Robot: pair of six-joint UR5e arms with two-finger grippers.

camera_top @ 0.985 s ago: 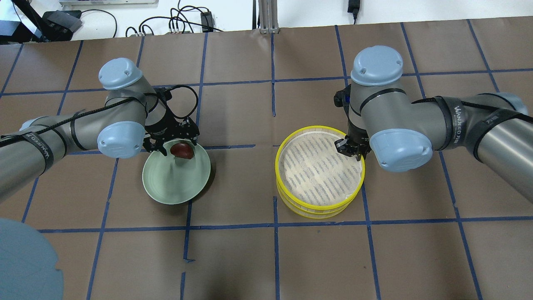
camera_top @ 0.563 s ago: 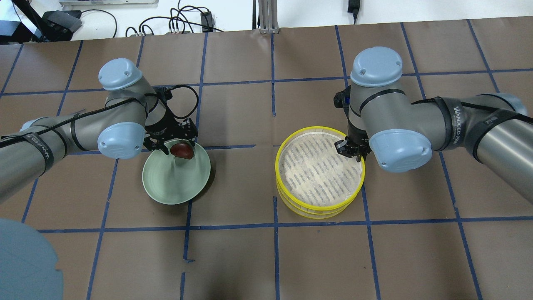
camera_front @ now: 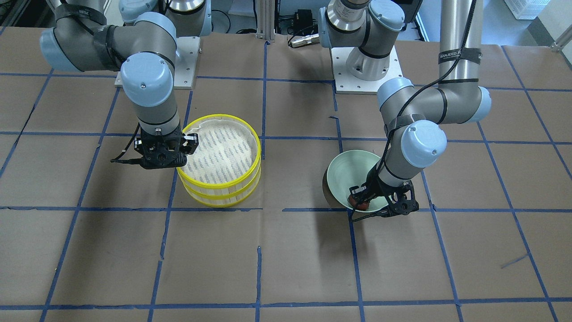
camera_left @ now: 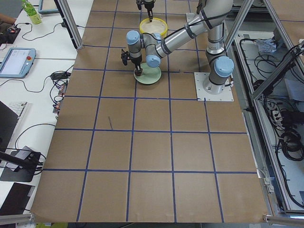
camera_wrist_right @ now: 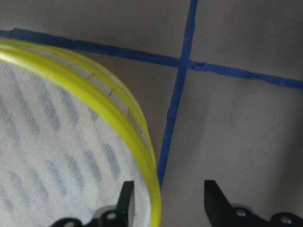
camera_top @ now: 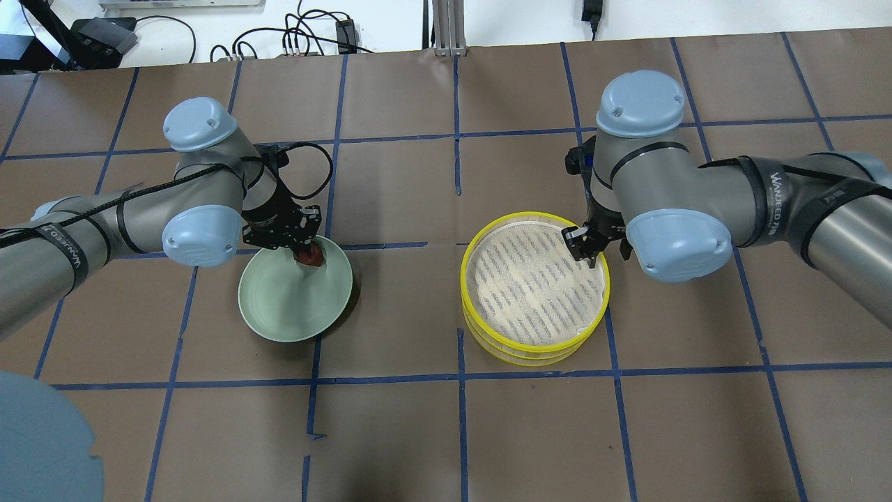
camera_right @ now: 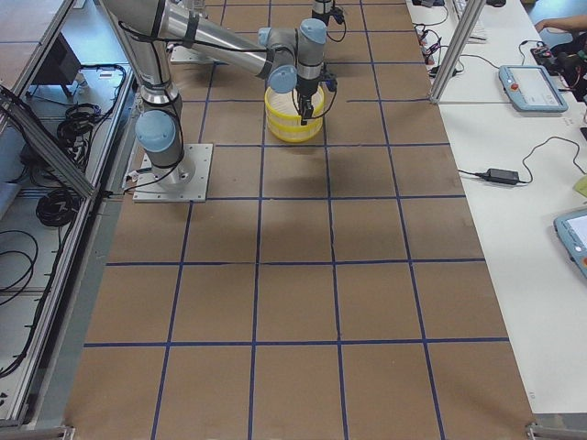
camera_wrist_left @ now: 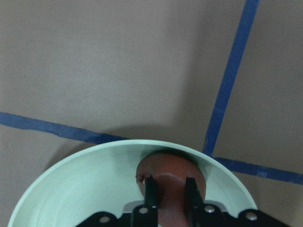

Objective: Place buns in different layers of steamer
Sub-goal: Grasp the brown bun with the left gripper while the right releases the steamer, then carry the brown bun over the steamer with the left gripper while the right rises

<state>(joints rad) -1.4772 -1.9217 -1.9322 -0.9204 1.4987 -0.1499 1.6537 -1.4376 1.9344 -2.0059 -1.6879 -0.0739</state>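
The robot's left gripper should release the reddish-brown bun on the steamer's white liner (camera_front: 241, 146), by the rim facing the plate.
The glossy reddish-brown bun (camera_top: 313, 256) lies at the far edge of the pale green plate (camera_top: 289, 310). My left gripper (camera_top: 309, 251) is shut on it; in the left wrist view both fingers press the bun's (camera_wrist_left: 171, 171) sides, low in the plate (camera_wrist_left: 80, 189). The two-layer steamer (camera_top: 536, 346) stands stacked at centre right, its top layer's white liner (camera_top: 529, 286) bare. My right gripper (camera_wrist_right: 168, 187) is open, one finger inside and one outside the top layer's yellow rim (camera_wrist_right: 142, 142) at its far right edge (camera_top: 589, 249). The white bun is not visible.
Brown paper with blue tape lines (camera_top: 460, 376) covers the table. Cables and adapters (camera_top: 300, 35) and a metal post (camera_top: 446, 28) sit along the far edge. A blue-grey joint cap (camera_top: 42, 439) fills the near left corner.
My left gripper's fingers, spread wide around the brown bun before, have closed onto it. My right gripper has opened at the steamer's rim.
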